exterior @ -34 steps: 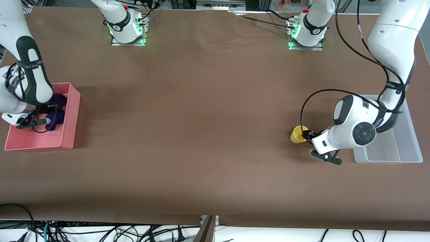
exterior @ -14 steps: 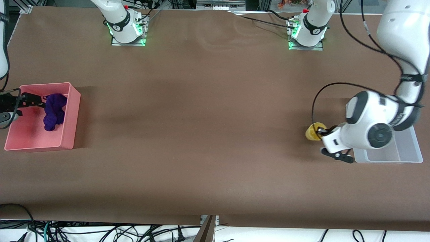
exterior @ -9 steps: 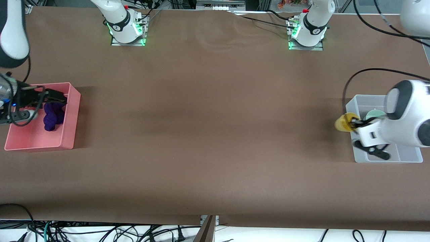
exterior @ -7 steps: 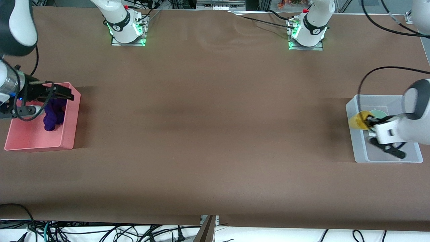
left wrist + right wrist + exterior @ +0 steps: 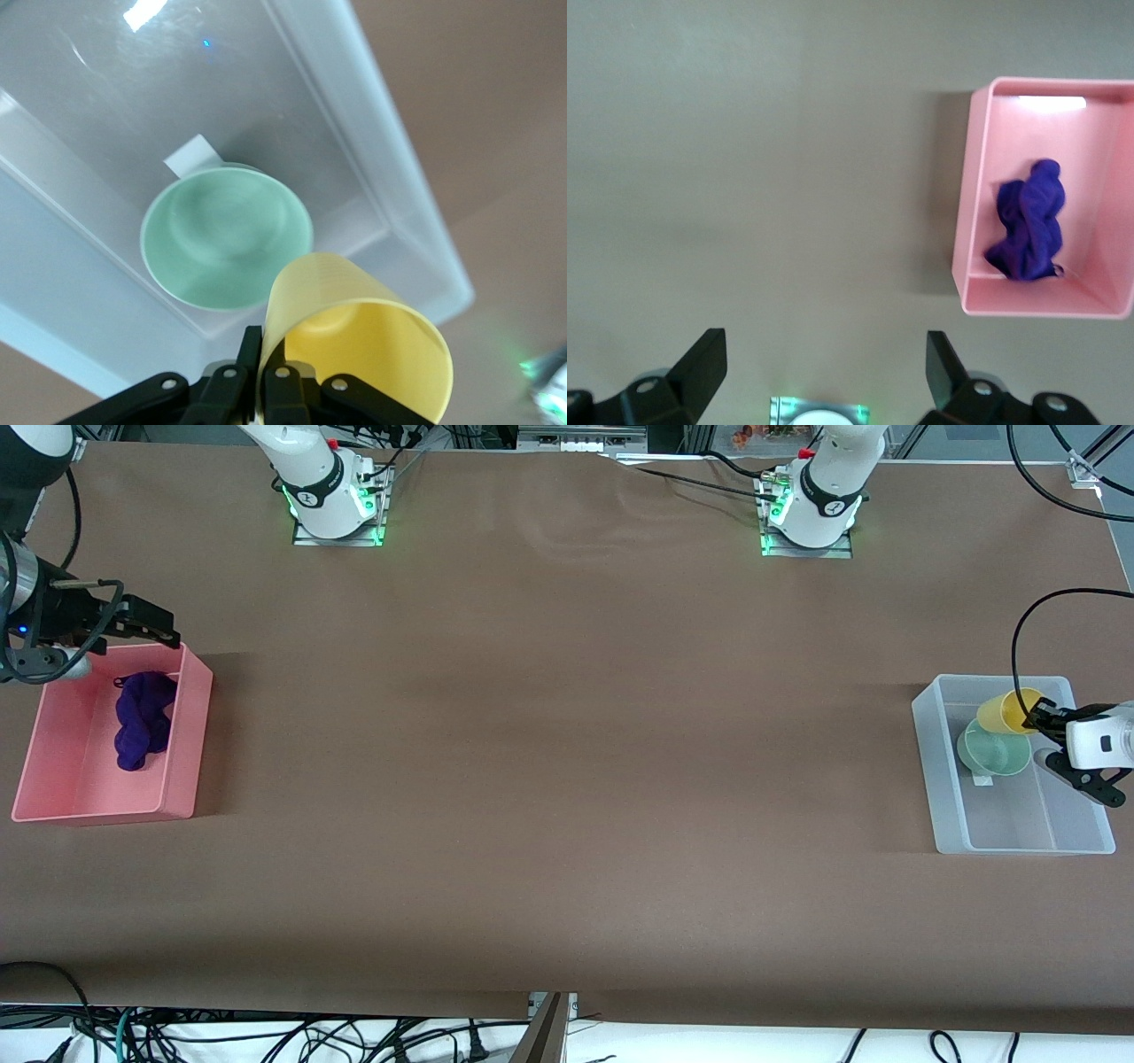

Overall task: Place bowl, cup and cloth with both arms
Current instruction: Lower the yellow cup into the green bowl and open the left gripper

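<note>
My left gripper has the yellow cup, tilted in the air over the clear bin. It will let go of the cup inside the sage-green bowl (image 5: 990,735) (image 5: 237,235) in the clear bin.
My left gripper (image 5: 1035,714) is shut on the rim of the yellow cup (image 5: 1000,711) and holds it tilted in the air over the clear bin (image 5: 943,815). The sage-green bowl (image 5: 993,747) sits in that bin, under the cup. In the left wrist view the cup (image 5: 359,332) is pinched by its wall at my left gripper (image 5: 263,367), above the bowl (image 5: 226,236). The purple cloth (image 5: 142,719) lies crumpled in the pink bin (image 5: 184,766). My right gripper (image 5: 155,627) is open and empty in the air over the table beside the pink bin. The right wrist view shows the cloth (image 5: 1028,221).
The clear bin is at the left arm's end of the table, the pink bin (image 5: 970,221) at the right arm's end. The two arm bases (image 5: 332,500) (image 5: 811,509) stand along the table's top edge. Brown table top lies between the bins.
My left gripper has carried the yellow cup from the table to over the clear bin, above the bowl. My right gripper has left the cloth in the pink bin and risen away, open.
</note>
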